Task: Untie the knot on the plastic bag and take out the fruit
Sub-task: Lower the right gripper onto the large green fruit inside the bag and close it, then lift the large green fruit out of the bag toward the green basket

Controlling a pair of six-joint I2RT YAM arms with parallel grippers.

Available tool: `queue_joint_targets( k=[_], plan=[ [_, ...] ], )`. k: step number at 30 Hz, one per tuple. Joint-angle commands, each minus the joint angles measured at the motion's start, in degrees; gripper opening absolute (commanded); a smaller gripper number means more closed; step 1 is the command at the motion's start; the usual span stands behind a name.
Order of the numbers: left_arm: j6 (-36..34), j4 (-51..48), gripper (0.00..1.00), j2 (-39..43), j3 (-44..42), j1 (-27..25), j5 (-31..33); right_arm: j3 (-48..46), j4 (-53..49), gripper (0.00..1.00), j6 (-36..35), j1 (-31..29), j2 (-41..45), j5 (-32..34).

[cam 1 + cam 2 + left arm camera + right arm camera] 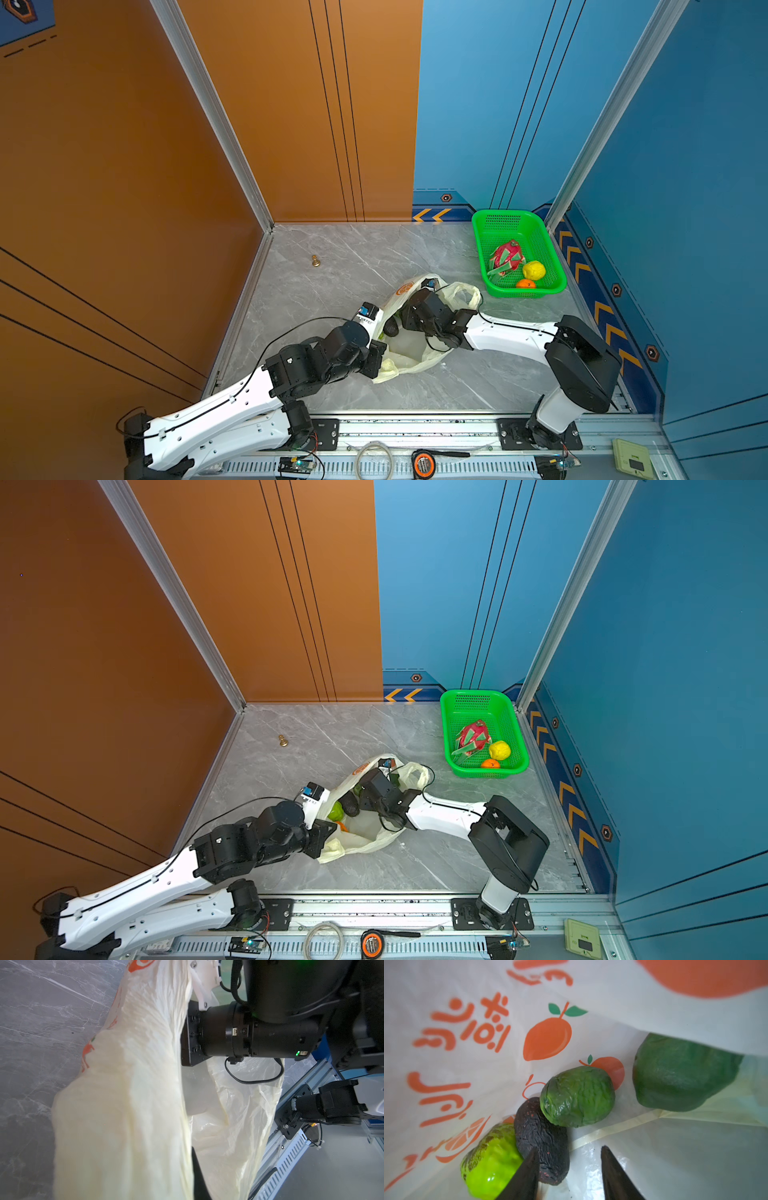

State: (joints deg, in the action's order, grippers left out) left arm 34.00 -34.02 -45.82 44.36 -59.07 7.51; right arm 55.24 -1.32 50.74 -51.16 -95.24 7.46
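The wrinkled green fruit is resting against the upper end of the dark avocado, so my right gripper will close around the wrinkled green fruit (578, 1096) and lift it out first.
The plastic bag (415, 357) (365, 833) lies crumpled mid-table with its mouth gaping; the knot is out of view. My left gripper (380, 357) (193, 1167) is shut on the bag's near edge, with bunched plastic over one finger. My right gripper (401, 320) (569, 1159) is inside the bag and open. Fruit lies before it: a dark avocado (542, 1140) beyond the fingertips, a bright green one (490, 1161), a wrinkled green one (577, 1096) and a dark green one (681, 1072).
A green basket (503, 212) (471, 692) at the back right holds a dragon fruit (507, 255), a lemon (534, 270) and an orange (525, 284). A small brass figure (316, 261) stands at the back left. A tape measure (423, 463) lies on the front rail.
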Motion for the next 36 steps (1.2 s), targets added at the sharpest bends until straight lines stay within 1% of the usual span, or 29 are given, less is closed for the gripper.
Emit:
queue_joint_targets(
  k=[1,3,6,10,13,17,19,22,27,32,36],
  plan=[
    [0.60,-0.04,0.00,0.47,-0.32,-0.74,0.66,1.48,-3.39,0.58,-0.90,0.14,-0.85,-1.52],
    [0.63,-0.18,0.00,0.39,-0.49,-0.74,0.38,3.82,-4.55,0.66,-1.25,0.18,-2.83,-1.49],
    [0.70,-0.16,0.00,0.15,-0.59,-0.74,-0.05,6.18,-4.28,0.74,-1.30,0.33,-5.25,-1.11],
    [0.46,-0.16,0.00,-0.14,-0.55,-0.78,-0.49,8.59,-2.93,0.84,0.74,1.07,-7.97,-2.09],
    [0.51,-0.17,0.00,-0.22,-0.50,-0.74,-0.56,10.14,-3.35,0.89,2.89,1.49,-10.02,-2.14],
    [0.55,-0.25,0.00,0.11,-0.46,-0.75,-0.70,11.27,-3.84,0.94,4.12,1.89,-12.19,-0.52],
    [0.72,-0.26,0.00,0.39,-0.58,-0.87,-0.65,11.03,-2.44,0.94,4.92,2.35,-13.33,-0.53],
    [0.88,-0.43,0.00,0.57,-0.58,-0.87,-0.66,11.02,-0.49,0.90,5.42,2.98,-14.99,-1.02],
    [0.91,-0.49,0.00,0.45,-0.40,-0.98,-0.57,10.35,2.48,0.78,4.90,3.64,-16.23,-1.18],
    [0.98,-0.52,0.00,0.38,-0.49,-1.30,-0.35,9.27,3.26,0.64,4.06,3.52,-14.47,-1.65],
    [0.93,-0.51,0.00,0.26,-0.59,-1.31,0.30,7.51,2.70,0.59,3.67,3.09,-11.01,-2.64]
  ],
)
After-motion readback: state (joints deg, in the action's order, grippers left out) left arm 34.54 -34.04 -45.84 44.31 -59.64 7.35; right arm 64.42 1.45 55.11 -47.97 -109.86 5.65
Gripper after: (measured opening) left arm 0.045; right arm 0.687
